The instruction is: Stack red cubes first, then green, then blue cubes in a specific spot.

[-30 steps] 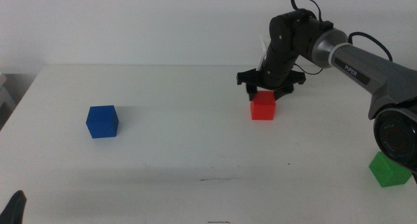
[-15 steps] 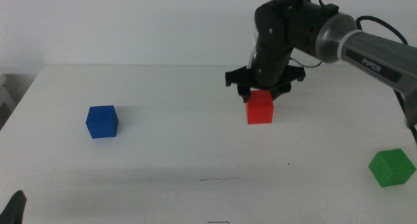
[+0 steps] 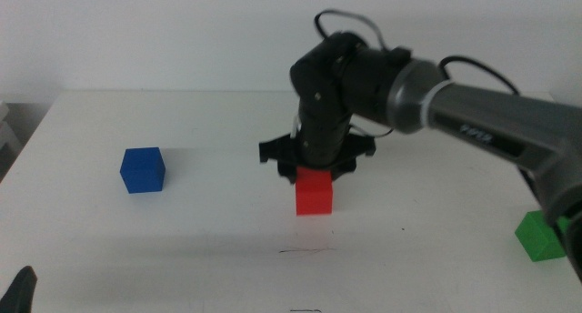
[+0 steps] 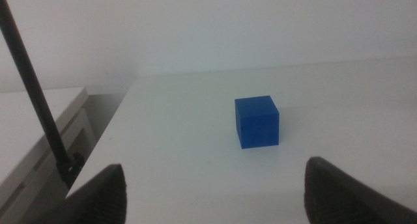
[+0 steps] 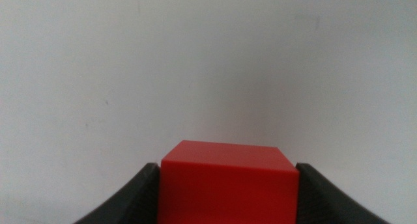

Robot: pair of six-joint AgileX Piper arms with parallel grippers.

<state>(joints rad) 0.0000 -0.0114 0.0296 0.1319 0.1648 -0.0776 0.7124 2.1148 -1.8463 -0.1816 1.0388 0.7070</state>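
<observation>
The robot's right gripper should release the red cube on the white table [image 3: 306, 214] just behind the short thin dark line.
My right gripper [image 3: 315, 175] is shut on the red cube [image 3: 315, 193] and holds it just above the white table, just right of centre in the middle view. In the right wrist view the red cube [image 5: 228, 182] fills the gap between the two dark jaws. A short thin dark line [image 3: 304, 252] marks the spot on the tabletop, just in front of the held cube. The blue cube [image 3: 143, 170] rests at the left, also seen as the blue cube [image 4: 257, 122] in the left wrist view. The green cube [image 3: 542, 236] sits at the far right edge. My left gripper [image 4: 215, 185] waits, open, at the near left.
The right arm [image 3: 473, 113] stretches in from the right across the table's back half. A thin dark rod [image 4: 36, 94] and a grey shelf edge [image 4: 39, 129] stand past the table's left side.
My right gripper has carried the red cube leftward and toward the front of the table, closer to the dark line. The blue and green cubes have not moved.
</observation>
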